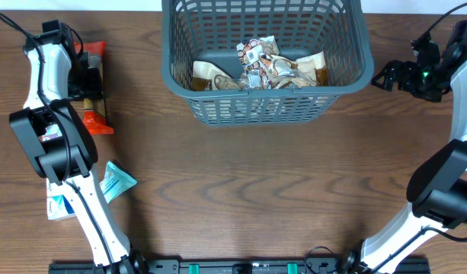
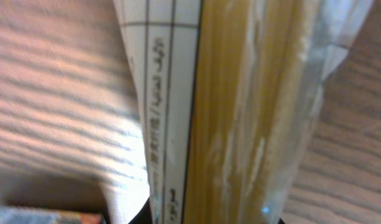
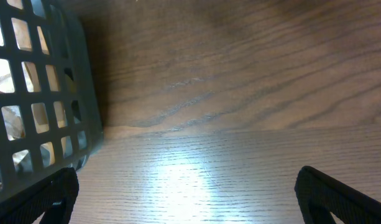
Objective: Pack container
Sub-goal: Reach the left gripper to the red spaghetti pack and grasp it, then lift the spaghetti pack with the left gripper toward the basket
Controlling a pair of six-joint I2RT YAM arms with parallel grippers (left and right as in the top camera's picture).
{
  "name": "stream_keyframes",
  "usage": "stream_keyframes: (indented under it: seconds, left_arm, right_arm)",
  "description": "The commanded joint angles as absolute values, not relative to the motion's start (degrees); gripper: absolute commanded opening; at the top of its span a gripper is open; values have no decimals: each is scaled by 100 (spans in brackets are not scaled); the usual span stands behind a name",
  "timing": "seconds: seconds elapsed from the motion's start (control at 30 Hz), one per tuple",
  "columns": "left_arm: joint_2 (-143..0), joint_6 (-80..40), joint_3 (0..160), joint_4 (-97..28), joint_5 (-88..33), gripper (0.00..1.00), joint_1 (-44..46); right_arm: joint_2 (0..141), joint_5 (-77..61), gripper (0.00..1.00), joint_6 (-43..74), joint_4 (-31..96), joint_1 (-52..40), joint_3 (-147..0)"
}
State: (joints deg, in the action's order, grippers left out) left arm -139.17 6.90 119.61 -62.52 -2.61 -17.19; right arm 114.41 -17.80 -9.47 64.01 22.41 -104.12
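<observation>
Next, my left gripper releases the spaghetti pack on top of the snack packs [image 1: 246,68] in the dark grey container. The spaghetti pack now lies between the gripper's fingers.
The container [image 1: 171,72] is a dark grey lattice basket at the top centre, with several snack packs [image 1: 267,65] lying in it. Its corner also shows in the right wrist view [image 3: 78,81]. A long clear pack of spaghetti [image 1: 97,122] with orange ends lies at the far left. My left gripper [image 1: 88,82] sits over its middle. In the left wrist view the pack [image 2: 240,93] fills the frame, and the left gripper [image 2: 215,219] has its finger edges against both sides of the pack. My right gripper [image 1: 382,76] is open and empty just right of the container, and the right wrist view shows the gripper [image 3: 184,199] well above bare table, with the basket's side at the left.
A teal packet [image 1: 116,181] and a blue-and-white box [image 1: 62,206] lie at the lower left beside the left arm's base. The table is brown wood [image 1: 263,190]. The right arm's base stands at the lower right.
</observation>
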Motion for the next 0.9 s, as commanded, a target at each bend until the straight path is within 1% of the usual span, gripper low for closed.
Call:
stream_keyframes:
  seconds: [0.0, 0.23, 0.6, 0.77, 0.87]
  left_arm:
    - [-14033, 305, 11837, -6543, -263, 6, -1728]
    - [-13360, 270, 11841, -6639, -263, 6, -1728]
    - [-10997, 320, 11841, -6320, -259, 6, -1426]
    - [-10086, 735, 11841, -5776, -259, 6, -996]
    - [-9690, 1378, 11841, -5384, -261, 6, -561]
  right_arm:
    - [11413, -1822, 99, -1035, 6407, 2176, -10394]
    - [11413, -1824, 99, -1035, 6416, 2176, -10392]
    - [11413, -1824, 99, -1035, 6453, 2176, -10392]
    - [11413, -1828, 98, -1033, 6473, 2176, -10392]
    - [11413, -1846, 98, -1033, 6475, 2176, -10392]
